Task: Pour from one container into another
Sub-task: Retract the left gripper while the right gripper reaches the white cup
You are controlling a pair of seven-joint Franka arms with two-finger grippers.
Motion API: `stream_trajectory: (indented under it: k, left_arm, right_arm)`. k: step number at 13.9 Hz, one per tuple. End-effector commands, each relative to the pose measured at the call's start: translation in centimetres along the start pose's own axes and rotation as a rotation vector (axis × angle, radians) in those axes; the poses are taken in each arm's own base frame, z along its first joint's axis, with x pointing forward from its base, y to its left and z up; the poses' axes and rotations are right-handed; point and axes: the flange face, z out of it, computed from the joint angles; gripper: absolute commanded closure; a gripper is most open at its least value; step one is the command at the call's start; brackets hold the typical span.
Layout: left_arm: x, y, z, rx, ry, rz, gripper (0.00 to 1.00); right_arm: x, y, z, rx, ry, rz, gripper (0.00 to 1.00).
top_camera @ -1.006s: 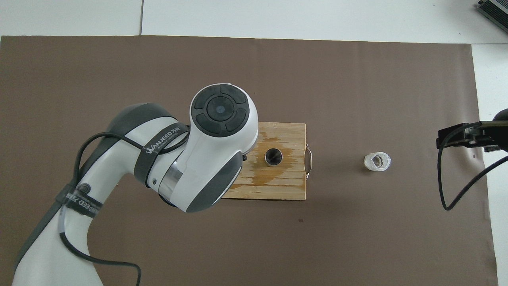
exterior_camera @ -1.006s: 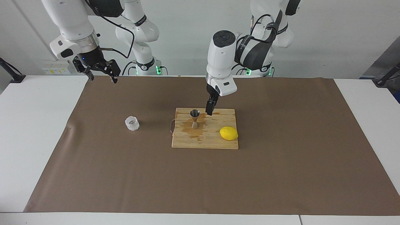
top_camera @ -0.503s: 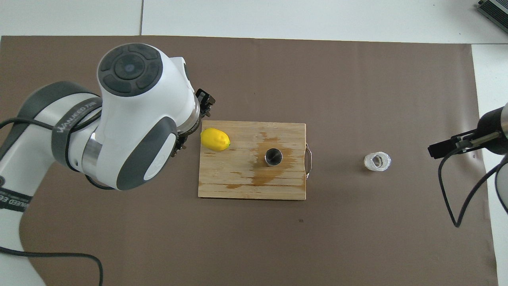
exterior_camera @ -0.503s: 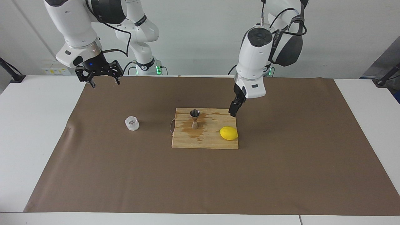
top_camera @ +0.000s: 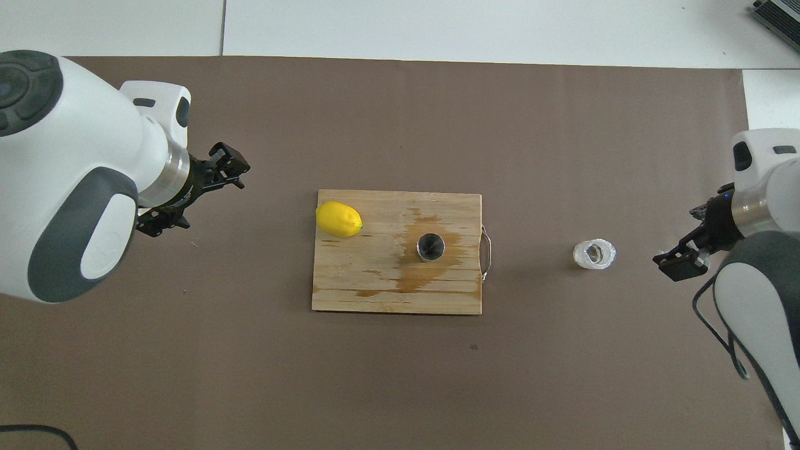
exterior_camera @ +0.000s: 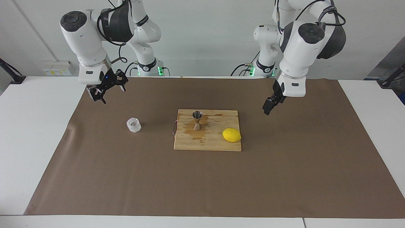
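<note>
Next, I close my right gripper around the sides of the clear glass cup [top_camera: 598, 255], which stands on the mat beyond the wire handle of the cutting board.
The small clear textured glass cup [exterior_camera: 133, 125] [top_camera: 594, 254] stands on the brown mat, toward the right arm's end of the table from the board. On the wooden cutting board [exterior_camera: 207, 142] [top_camera: 375, 294] the silvery hourglass jigger [exterior_camera: 197, 120] [top_camera: 430, 246] stands upright in a wet stain. My right gripper [exterior_camera: 110, 93] [top_camera: 678, 237] hangs open and empty over the mat, off to the side of the cup. My left gripper [exterior_camera: 267, 110] [top_camera: 209, 195] hangs open and empty over the mat, off the board's end nearest the left arm.
A yellow lemon [exterior_camera: 231, 135] [top_camera: 339, 219] lies on the board's corner toward the left arm's end. A wire handle [top_camera: 487, 253] sticks out of the board's end facing the cup. The brown mat [exterior_camera: 202, 183] covers most of the white table.
The left arm has drawn back from beside the jigger to off the board's end, uncovering the lemon in the overhead view. The right gripper has turned and come down a little toward the cup's side.
</note>
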Motion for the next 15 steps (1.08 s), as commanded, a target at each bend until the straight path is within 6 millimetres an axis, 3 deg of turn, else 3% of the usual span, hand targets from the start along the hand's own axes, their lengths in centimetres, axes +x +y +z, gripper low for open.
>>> stream_trajectory:
  k: [1, 5, 7, 9, 11, 15]
  left_arm:
    - [0.7, -4.2, -0.3, 0.03, -0.005, 0.155, 0.0]
    - [3.4, -8.0, -1.2, 0.023, -0.014, 0.373, 0.0]
    - [4.1, -9.3, -2.2, 0.016, 0.002, 0.46, 0.0]
    - [4.7, -10.3, -3.0, 0.012, 0.014, 0.569, 0.0]
    - [5.3, -11.9, -3.7, 0.012, 0.022, 0.633, 0.0]
    - [4.9, -12.5, -6.4, 0.015, 0.023, 0.666, 0.0]
  right_arm:
    - [-0.4, -1.2, 3.3, -0.001, 0.014, -0.182, 0.0]
    - [-0.1, -1.1, 9.0, 0.029, 0.044, -0.424, 0.0]
    - [-0.2, -1.1, 11.0, 0.028, 0.063, -0.506, 0.0]
    - [-0.7, -1.4, 13.3, 0.013, 0.071, -0.588, 0.0]
    - [-1.6, -0.4, 15.6, 0.03, 0.114, -0.611, 0.0]
    - [-2.0, 0.7, 17.8, 0.015, 0.164, -0.64, 0.0]
